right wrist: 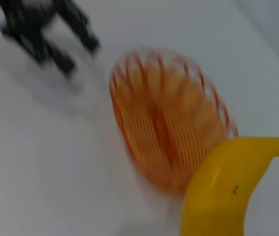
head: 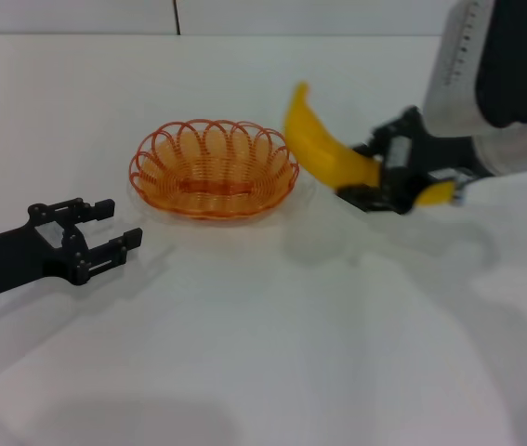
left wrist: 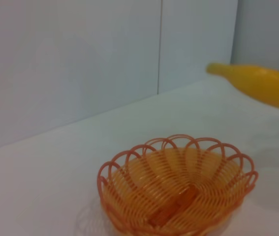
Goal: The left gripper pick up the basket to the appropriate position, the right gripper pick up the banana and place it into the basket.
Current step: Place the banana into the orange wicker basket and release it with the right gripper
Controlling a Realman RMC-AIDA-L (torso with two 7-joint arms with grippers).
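Note:
My right gripper should release the yellow banana so that it lies lengthwise across the middle of the empty orange wire basket (head: 207,168) (right wrist: 171,119).
The orange wire basket (head: 214,169) stands on the white table, empty; it also shows in the left wrist view (left wrist: 177,189) and the right wrist view (right wrist: 169,128). My right gripper (head: 388,181) is shut on the yellow banana (head: 323,147) and holds it in the air just right of the basket, one tip pointing up. The banana also shows in the left wrist view (left wrist: 262,84) and the right wrist view (right wrist: 228,189). My left gripper (head: 105,234) is open and empty, low over the table to the basket's front left, apart from it; it also shows in the right wrist view (right wrist: 46,29).
The white table (head: 272,353) spreads in front of the basket. A pale wall (head: 244,14) with a dark vertical seam runs behind the table's far edge.

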